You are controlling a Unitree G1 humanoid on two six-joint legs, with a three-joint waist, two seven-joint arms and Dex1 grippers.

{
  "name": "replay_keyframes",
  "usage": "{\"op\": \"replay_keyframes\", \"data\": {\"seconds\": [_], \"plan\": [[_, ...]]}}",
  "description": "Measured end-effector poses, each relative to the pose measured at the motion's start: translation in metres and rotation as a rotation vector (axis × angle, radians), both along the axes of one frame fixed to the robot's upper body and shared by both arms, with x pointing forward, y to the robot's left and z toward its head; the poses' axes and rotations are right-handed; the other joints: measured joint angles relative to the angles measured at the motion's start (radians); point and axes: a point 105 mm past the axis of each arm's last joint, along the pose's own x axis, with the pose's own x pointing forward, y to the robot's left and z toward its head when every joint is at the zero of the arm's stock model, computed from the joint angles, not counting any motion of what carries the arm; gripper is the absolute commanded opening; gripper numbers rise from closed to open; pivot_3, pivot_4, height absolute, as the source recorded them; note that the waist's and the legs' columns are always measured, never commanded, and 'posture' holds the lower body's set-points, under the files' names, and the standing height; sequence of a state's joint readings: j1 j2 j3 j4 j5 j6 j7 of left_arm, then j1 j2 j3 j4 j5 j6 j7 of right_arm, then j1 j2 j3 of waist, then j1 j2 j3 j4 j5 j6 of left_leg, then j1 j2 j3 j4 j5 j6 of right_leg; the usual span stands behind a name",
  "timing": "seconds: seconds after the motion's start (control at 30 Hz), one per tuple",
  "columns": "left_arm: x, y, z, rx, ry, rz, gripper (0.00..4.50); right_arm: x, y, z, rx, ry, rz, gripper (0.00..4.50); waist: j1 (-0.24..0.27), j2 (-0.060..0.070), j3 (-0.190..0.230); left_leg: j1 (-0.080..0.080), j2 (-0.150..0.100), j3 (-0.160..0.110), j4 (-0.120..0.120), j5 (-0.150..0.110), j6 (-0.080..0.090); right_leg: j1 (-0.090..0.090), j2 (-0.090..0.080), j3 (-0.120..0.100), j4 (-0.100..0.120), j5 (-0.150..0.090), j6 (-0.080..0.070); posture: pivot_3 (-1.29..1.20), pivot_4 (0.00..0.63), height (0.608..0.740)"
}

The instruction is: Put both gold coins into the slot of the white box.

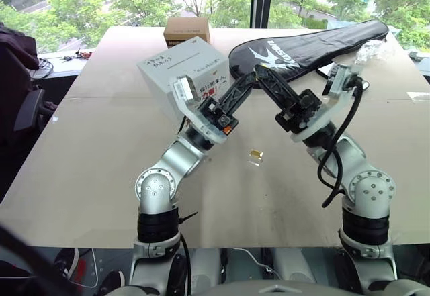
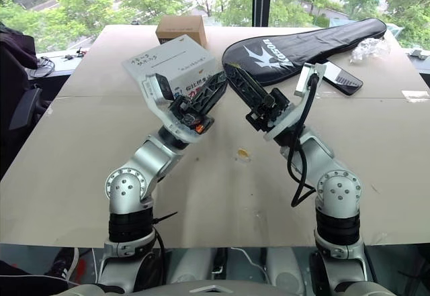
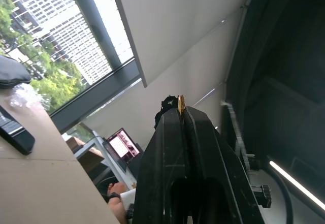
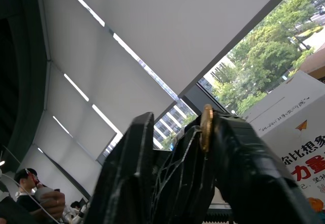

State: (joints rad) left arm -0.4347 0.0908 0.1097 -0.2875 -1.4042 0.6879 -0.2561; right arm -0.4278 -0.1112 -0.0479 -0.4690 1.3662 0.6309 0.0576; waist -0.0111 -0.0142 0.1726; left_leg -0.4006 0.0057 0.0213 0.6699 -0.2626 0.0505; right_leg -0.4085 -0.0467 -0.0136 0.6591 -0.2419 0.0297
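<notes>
My left gripper has the gold coin, now pinched edge-on at its fingertips. It will release the coin into the slot in the top of the white box [image 1: 182, 61].
The white box [image 1: 183, 74] stands on the table at the back left, and I cannot make out its slot. Both arms are raised in front of it with their tips meeting. My left gripper [image 1: 251, 78] is shut on a gold coin [image 3: 181, 102], which is pinched edge-on at its fingertips. My right gripper [image 1: 260, 73] is open around that tip, and the same coin [image 4: 206, 127] lies close to one of its fingers [image 4: 127, 173]. The other gold coin [image 1: 256, 153] stands upright in a small clear holder on the table between the two arms.
A brown cardboard box [image 1: 186, 31] sits behind the white box. A black racket bag [image 1: 309, 46] lies at the back right beside a dark phone-like slab [image 2: 339, 76] and crumpled clear plastic [image 1: 373, 51]. A person [image 4: 30, 186] sits off to the side of the table.
</notes>
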Motion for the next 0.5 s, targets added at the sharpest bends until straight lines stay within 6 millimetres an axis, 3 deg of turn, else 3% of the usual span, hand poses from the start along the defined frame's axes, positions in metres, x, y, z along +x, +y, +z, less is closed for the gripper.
{"op": "replay_keyframes", "data": {"seconds": [0.27,0.4,0.5], "plan": [[0.015,0.039,0.04,0.028,-0.146,0.169,0.0,0.015,-0.036,-0.003,-0.022,-0.002,-0.155,2.13,0.001,-0.001,0.0,-0.001,0.0,0.0,-0.001,0.0,0.0,-0.001,0.0,0.0,-0.002,0.0,0.0,0.0,0.15,0.74],[0.022,0.058,0.067,0.173,-0.27,0.268,0.0,0.019,-0.053,-0.019,-0.243,-0.076,-0.243,2.13,0.0,-0.002,0.002,-0.005,0.0,0.001,0.0,0.0,0.0,-0.005,0.0,-0.001,-0.001,0.0,0.001,0.0,0.15,0.74],[0.031,0.076,0.076,0.373,-0.357,0.362,0.0,0.019,-0.061,-0.021,-0.405,-0.175,-0.277,2.13,-0.003,-0.002,0.003,-0.004,-0.001,0.001,-0.002,0.0,0.0,-0.005,0.001,-0.001,-0.002,-0.001,0.002,0.0,0.15,0.74]]}}
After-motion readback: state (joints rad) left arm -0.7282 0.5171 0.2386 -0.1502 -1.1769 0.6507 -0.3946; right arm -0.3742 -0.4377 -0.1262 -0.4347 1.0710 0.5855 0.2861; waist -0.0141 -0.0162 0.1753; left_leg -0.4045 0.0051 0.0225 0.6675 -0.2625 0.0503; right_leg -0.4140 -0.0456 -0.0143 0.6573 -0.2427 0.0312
